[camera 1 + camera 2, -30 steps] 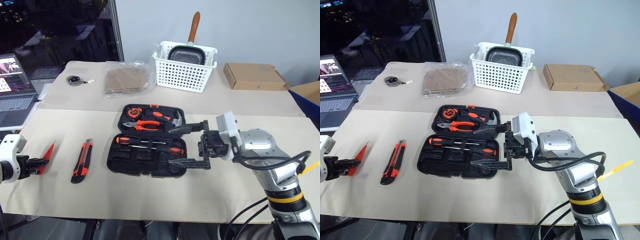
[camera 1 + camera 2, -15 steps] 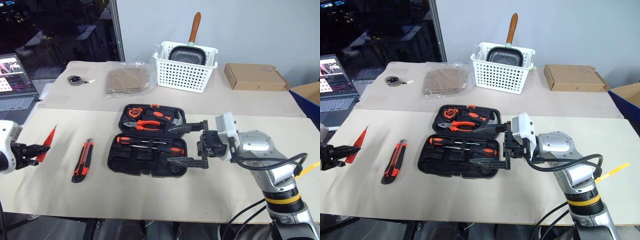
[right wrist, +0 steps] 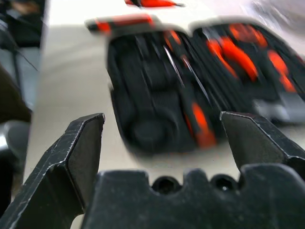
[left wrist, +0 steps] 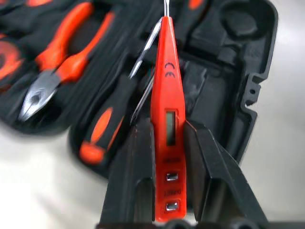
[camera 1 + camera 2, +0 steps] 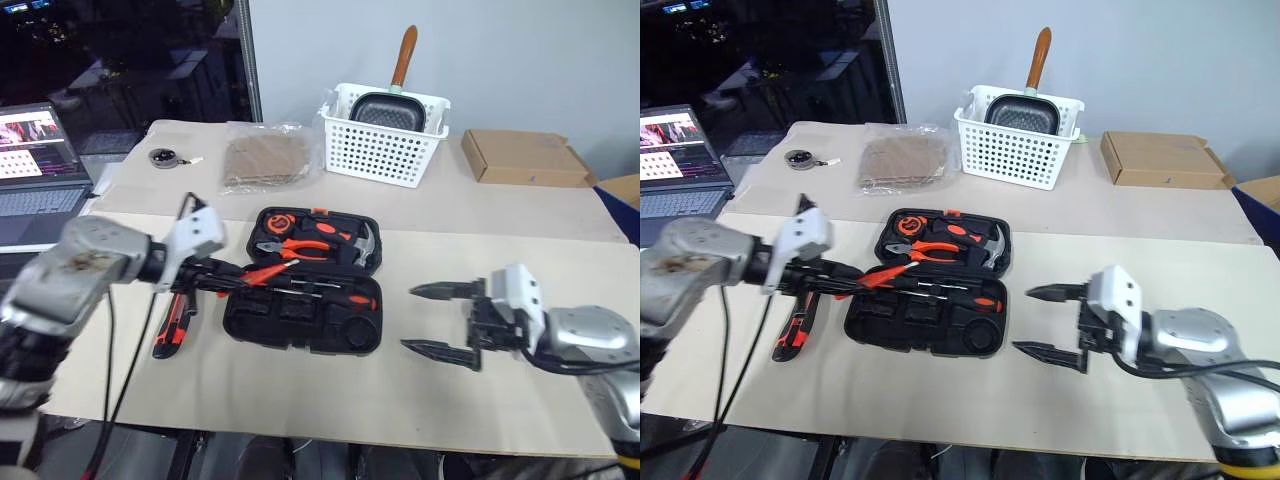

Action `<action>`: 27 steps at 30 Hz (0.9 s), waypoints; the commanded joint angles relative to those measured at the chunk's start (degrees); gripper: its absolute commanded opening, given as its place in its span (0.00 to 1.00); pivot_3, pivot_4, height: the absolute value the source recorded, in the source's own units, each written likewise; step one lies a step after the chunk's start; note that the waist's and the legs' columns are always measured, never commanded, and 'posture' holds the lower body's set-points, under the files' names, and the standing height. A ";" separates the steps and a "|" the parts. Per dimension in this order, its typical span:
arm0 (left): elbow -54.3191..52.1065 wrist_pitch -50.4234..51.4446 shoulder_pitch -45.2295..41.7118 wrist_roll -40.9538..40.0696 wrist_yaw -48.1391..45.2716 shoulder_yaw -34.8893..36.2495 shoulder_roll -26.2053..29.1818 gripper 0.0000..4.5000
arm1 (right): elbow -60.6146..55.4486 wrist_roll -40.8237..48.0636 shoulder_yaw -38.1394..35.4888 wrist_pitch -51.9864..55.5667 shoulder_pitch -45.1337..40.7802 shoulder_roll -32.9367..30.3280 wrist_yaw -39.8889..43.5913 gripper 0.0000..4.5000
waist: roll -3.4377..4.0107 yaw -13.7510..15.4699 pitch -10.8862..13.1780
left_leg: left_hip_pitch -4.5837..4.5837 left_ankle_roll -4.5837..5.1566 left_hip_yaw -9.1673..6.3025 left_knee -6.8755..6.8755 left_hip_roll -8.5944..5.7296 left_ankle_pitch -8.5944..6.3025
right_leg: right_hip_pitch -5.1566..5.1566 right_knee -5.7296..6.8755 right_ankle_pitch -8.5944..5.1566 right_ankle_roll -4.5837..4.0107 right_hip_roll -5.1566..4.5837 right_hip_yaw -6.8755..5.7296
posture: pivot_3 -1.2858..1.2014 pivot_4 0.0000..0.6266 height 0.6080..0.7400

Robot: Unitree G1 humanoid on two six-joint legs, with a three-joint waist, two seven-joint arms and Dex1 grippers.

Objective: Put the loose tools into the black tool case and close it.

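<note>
Next, my left gripper lets go of the orange tester screwdriver in the black tool case [image 5: 287, 300] [image 4: 162, 101], next to the metal shafts of the black-and-orange screwdrivers.
The black tool case [image 5: 300, 312] lies open in the middle of the table. Pliers [image 5: 300, 246], a hammer [image 5: 362, 240] and two black-and-orange screwdrivers [image 5: 335, 290] sit in its recesses. My left gripper [image 4: 167, 126] is shut on the orange tester screwdriver [image 4: 167, 90], whose tip reaches over the case's left part [image 5: 268, 270]. The orange-and-black utility knife [image 5: 172, 325] lies on the table left of the case, under my left hand. A small grey tape roll [image 5: 163, 157] rests at the far left. My right gripper [image 5: 410, 318] stands open and empty, right of the case.
A white perforated basket [image 5: 385, 150] holding a pan stands behind the case. A flat cardboard box [image 5: 525, 157] lies at the back right, a plastic bag of brown sheets [image 5: 265, 160] at the back left. A laptop [image 5: 35, 185] sits off the table's left end.
My left arm has swung right from the table's left edge, carrying the tester screwdriver over the case. My right gripper has drawn away from the case to the right, still open.
</note>
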 commanded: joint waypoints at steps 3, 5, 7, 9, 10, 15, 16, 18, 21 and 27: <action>5.61 -5.97 -5.62 7.14 -5.73 -7.08 -4.06 0.09 | -2.76 1.93 -6.76 0.17 3.45 -2.42 0.87 1.00 | -0.02 -0.40 0.02 | 0.03 0.00 -0.06 0.00 0.04 0.00 | 0.00 0.03 -0.01 0.01 0.07 0.06 | 0.52 0.24 1.00; 8.58 -8.37 -7.32 9.59 -6.89 -9.11 -6.04 0.09 | -2.78 2.20 -7.70 0.18 4.21 -2.91 1.13 1.00 | -0.03 -0.27 0.02 | 0.03 0.00 -0.07 0.01 0.06 0.00 | 0.00 0.04 -0.01 0.02 0.07 0.06 | 0.52 0.24 1.00; 12.69 -12.40 -8.79 13.01 -7.77 -11.26 -7.77 0.09 | -2.68 2.16 -8.33 0.15 4.44 -3.19 1.22 1.00 | -0.03 -0.17 0.02 | 0.02 0.01 -0.09 0.08 0.06 0.01 | 0.02 0.05 0.00 0.04 0.07 0.05 | 0.52 0.24 1.00; 16.06 -15.54 -9.58 15.58 -8.44 -12.51 -9.17 0.09 | -2.68 2.27 -8.81 0.15 4.63 -3.39 1.19 1.00 | -0.03 0.09 0.02 | 0.02 0.02 -0.10 0.14 0.03 0.00 | 0.05 0.04 0.02 0.07 0.04 0.05 | 0.52 0.24 1.00; 17.50 -17.61 -9.81 17.04 -8.94 -13.23 -9.55 0.09 | -2.86 2.48 -9.21 0.23 4.90 -3.50 1.25 1.00 | -0.03 0.07 0.02 | 0.01 0.04 -0.10 0.18 0.04 -0.01 | 0.06 0.03 0.03 0.10 0.04 0.06 | 0.52 0.24 1.00; 22.82 -23.25 -10.65 20.88 -10.73 -13.88 -11.11 0.09 | -3.95 3.45 -11.03 0.60 6.65 -4.01 2.05 1.00 | -0.03 0.15 0.02 | -0.03 0.13 -0.10 0.22 0.06 -0.06 | 0.06 -0.01 0.04 0.12 0.02 0.08 | 0.52 0.24 1.00; 23.46 -23.88 -10.78 21.29 -11.16 -13.74 -11.35 0.09 | -4.03 3.53 -11.21 0.58 6.86 -4.12 2.18 1.00 | -0.03 0.13 0.02 | -0.02 0.14 -0.10 0.23 0.06 -0.07 | 0.06 0.00 0.03 0.12 0.02 0.07 | 0.52 0.24 1.00; 24.72 -24.92 -11.09 22.05 -11.84 -13.32 -11.81 0.09 | -4.21 3.66 -11.20 0.67 6.88 -4.28 2.13 1.00 | -0.03 0.15 0.02 | -0.02 0.16 -0.11 0.26 0.08 -0.08 | 0.09 0.00 0.03 0.13 0.02 0.06 | 0.52 0.24 1.00; 25.65 -25.93 -11.24 22.58 -13.03 -12.74 -11.92 0.09 | -4.45 3.76 -10.96 0.76 6.63 -4.26 2.04 1.00 | -0.03 0.07 0.01 | -0.01 0.18 -0.11 0.33 0.09 -0.09 | 0.12 0.03 0.03 0.14 0.01 0.07 | 0.52 0.24 1.00; 28.27 -28.08 -11.25 23.46 -14.96 -12.35 -12.54 0.09 | -4.58 3.77 -9.40 1.15 5.07 -3.86 1.68 1.00 | -0.02 -0.29 0.01 | 0.01 0.18 -0.11 0.36 0.13 -0.09 | 0.11 0.08 0.04 0.14 0.05 0.08 | 0.52 0.24 1.00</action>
